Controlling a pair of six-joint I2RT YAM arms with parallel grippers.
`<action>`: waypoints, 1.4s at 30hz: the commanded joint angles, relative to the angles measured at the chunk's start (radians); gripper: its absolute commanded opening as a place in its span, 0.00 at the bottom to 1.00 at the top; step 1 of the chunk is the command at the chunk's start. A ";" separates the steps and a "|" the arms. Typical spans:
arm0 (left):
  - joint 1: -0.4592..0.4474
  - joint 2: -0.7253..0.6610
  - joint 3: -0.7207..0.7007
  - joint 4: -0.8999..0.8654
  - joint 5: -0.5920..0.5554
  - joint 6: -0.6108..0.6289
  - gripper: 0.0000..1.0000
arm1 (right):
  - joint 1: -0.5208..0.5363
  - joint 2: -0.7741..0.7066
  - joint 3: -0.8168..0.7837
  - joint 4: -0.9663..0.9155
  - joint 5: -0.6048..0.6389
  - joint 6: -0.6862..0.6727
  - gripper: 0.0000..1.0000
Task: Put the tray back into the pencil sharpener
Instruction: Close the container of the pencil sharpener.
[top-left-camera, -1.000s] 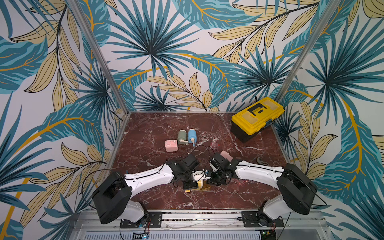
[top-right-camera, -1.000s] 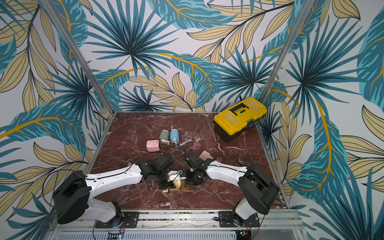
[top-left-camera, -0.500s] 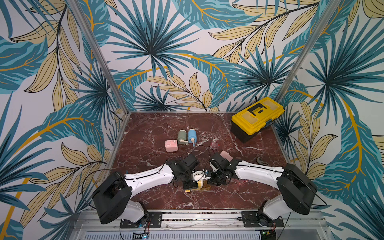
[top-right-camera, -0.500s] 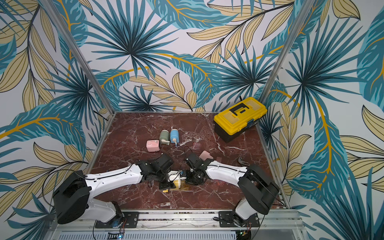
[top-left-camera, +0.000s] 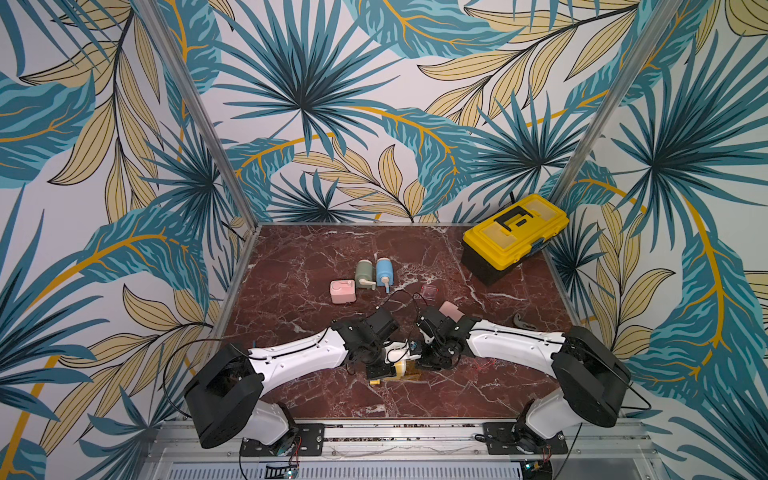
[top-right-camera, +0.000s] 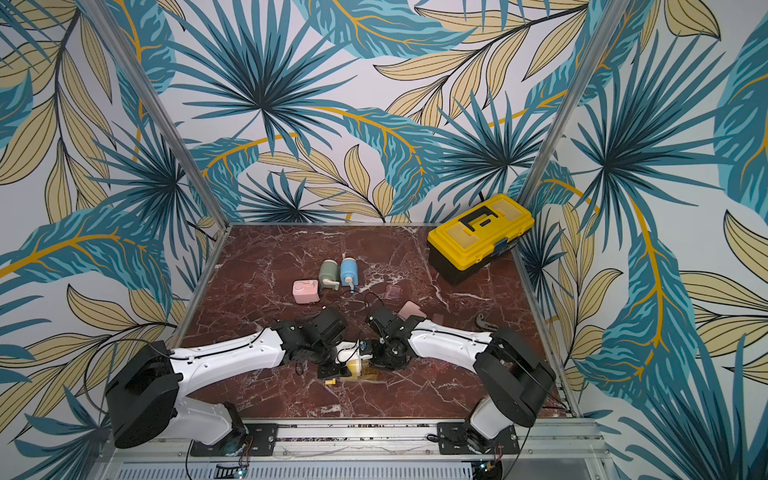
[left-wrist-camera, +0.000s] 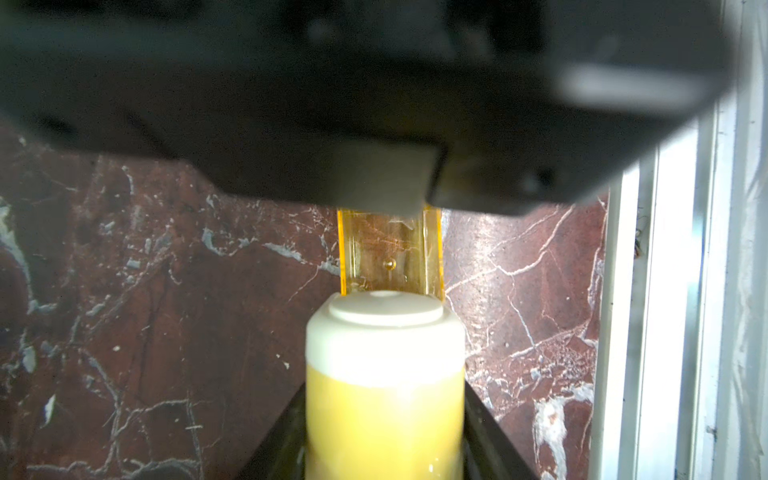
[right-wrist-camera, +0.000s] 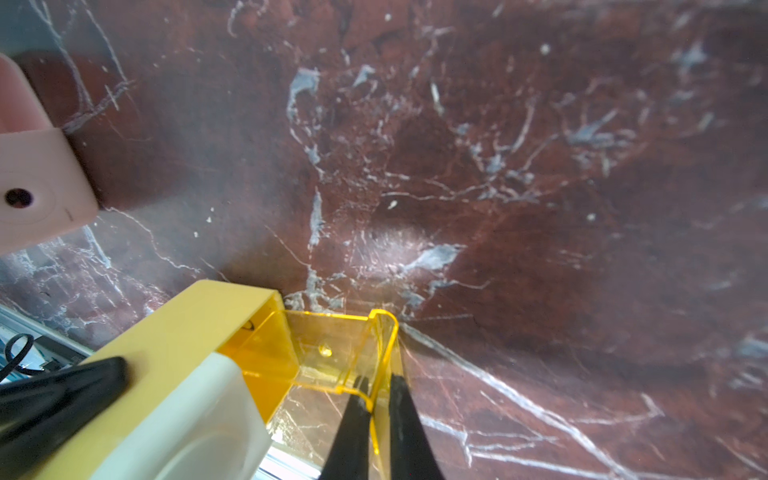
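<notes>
One finger of the robot's right gripper is inside the tray, blocking the sharpener's open end, so the robot should loosen that grip and ease the tray's end (right-wrist-camera: 379, 345) in.
The yellow pencil sharpener (top-left-camera: 398, 366) with its white end lies near the table's front middle. My left gripper (left-wrist-camera: 384, 436) is shut on its body, one black finger (left-wrist-camera: 282, 440) on each side. The clear amber tray (right-wrist-camera: 332, 349) sticks out of the sharpener's (right-wrist-camera: 187, 332) open end, partly inside it. My right gripper (right-wrist-camera: 376, 399) is shut on the tray's outer end wall, one finger inside and one outside. In both top views the two grippers meet over the sharpener (top-right-camera: 353, 368), and the tray (top-right-camera: 369, 375) shows only as an amber edge.
A pink sharpener (top-left-camera: 342, 291), a green one (top-left-camera: 365, 272) and a blue one (top-left-camera: 384, 270) stand mid-table. A yellow toolbox (top-left-camera: 515, 237) fills the back right corner. A pink block (top-left-camera: 449, 309) lies by my right wrist and a dark tool (top-left-camera: 523, 323) near the right edge.
</notes>
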 joint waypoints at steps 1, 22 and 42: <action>-0.016 0.012 -0.038 -0.006 -0.003 0.010 0.44 | 0.018 0.043 -0.002 0.022 -0.029 0.040 0.10; 0.012 0.013 -0.023 -0.001 0.010 0.057 0.44 | 0.023 0.028 -0.002 0.011 0.018 -0.065 0.18; 0.019 -0.014 -0.032 0.024 -0.038 0.114 0.43 | 0.023 -0.005 -0.005 0.005 -0.020 -0.233 0.18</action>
